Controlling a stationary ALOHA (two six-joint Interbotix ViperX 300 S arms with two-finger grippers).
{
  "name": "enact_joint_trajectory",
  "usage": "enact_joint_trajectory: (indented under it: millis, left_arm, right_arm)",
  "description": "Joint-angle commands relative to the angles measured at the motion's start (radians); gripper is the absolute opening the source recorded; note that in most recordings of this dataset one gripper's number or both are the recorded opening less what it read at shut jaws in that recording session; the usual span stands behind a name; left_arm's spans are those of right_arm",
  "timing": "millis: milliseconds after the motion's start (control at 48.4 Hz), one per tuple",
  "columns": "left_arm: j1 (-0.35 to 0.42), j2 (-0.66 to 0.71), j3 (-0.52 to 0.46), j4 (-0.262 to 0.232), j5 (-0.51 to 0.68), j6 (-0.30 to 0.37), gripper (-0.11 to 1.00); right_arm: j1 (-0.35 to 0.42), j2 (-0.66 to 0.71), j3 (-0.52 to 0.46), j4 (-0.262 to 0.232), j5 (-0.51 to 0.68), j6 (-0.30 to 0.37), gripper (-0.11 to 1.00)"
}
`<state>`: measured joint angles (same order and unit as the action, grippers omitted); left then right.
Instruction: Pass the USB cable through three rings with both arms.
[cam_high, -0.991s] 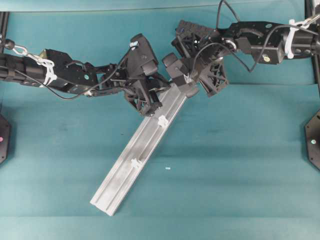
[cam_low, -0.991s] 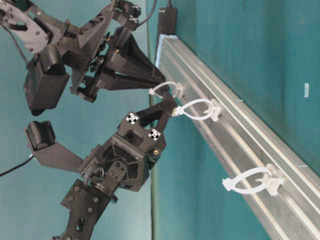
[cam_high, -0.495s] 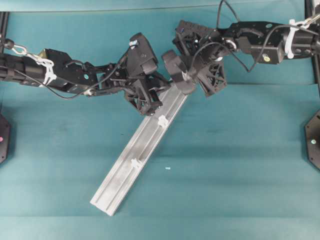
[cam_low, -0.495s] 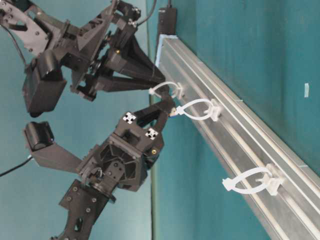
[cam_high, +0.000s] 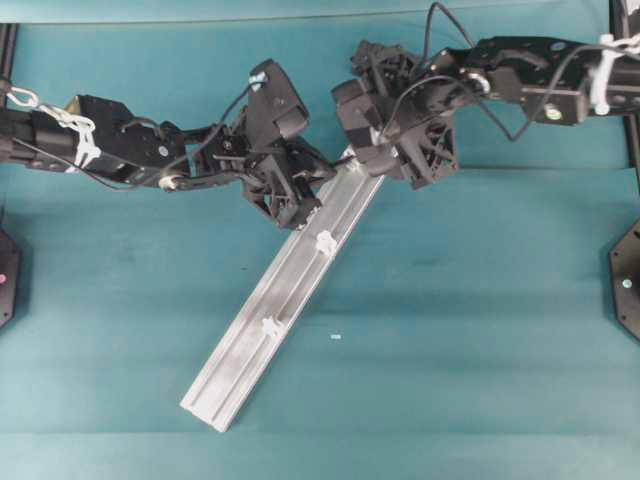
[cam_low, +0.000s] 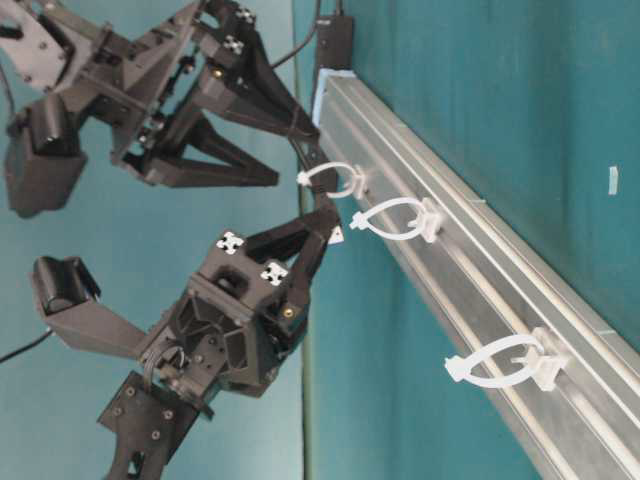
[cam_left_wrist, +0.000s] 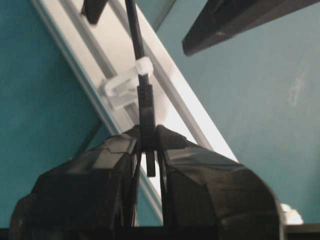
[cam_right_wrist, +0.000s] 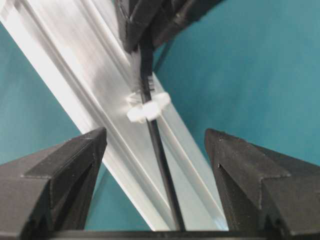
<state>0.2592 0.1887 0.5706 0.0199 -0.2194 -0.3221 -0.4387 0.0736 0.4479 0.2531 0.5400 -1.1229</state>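
Observation:
Next, my right gripper takes the cable (cam_left_wrist: 145, 92) between the first ring and the plug before threading the second ring, because my left gripper's fingers cover the plug.
The USB cable (cam_left_wrist: 132, 30) runs through the first white ring (cam_left_wrist: 142, 65) on the silver rail. My left gripper (cam_left_wrist: 148, 142) is shut on its plug (cam_left_wrist: 146, 112) just past that ring. In the table-level view the left gripper (cam_low: 330, 215) holds the plug tip beside the second ring (cam_low: 395, 218); the third ring (cam_low: 500, 365) lies further down the rail. My right gripper (cam_right_wrist: 155, 134) stands open, its fingers either side of the cable (cam_right_wrist: 160, 150) without touching it. From overhead it (cam_high: 375, 150) hovers over the rail's upper end, the left gripper (cam_high: 300, 200) beside it.
The aluminium rail (cam_high: 250, 350) lies diagonally across the teal table. A black hub block (cam_low: 335, 35) sits at the rail's far end. A small white scrap (cam_high: 335, 337) lies to the right of the rail.
My right gripper has opened, let go of the cable and drawn back from the rail a little. The left gripper stays shut on the plug and has shifted slightly.

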Motion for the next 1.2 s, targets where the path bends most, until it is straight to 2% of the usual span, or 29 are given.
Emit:
enact_joint_trajectory:
  millis: [0, 124, 454, 619, 1053, 1177]
  left_arm:
    - [-0.008, -0.067, -0.005, 0.003, 0.005, -0.041, 0.10]
    - [-0.017, -0.083, 0.009, 0.002, 0.006, -0.117, 0.10]
    - [-0.046, -0.155, 0.071, 0.003, 0.005, -0.193, 0.10]
    - [-0.048, -0.178, 0.074, 0.003, 0.005, -0.195, 0.10]
    - [-0.051, -0.179, 0.069, 0.003, 0.002, -0.195, 0.10]
    - [-0.052, -0.181, 0.069, 0.003, 0.002, -0.195, 0.10]
  right_arm:
    - [0.005, -0.018, -0.002, 0.003, -0.031, 0.012, 0.84]
    - [0.012, -0.020, -0.002, 0.005, -0.051, 0.012, 0.83]
    - [0.066, -0.017, 0.002, 0.005, -0.071, 0.012, 0.82]
    - [0.100, -0.011, 0.006, 0.003, -0.086, 0.011, 0.79]
    - [0.124, 0.032, 0.028, 0.003, -0.181, 0.006, 0.78]
    - [0.126, 0.049, 0.026, -0.003, -0.192, 0.005, 0.74]
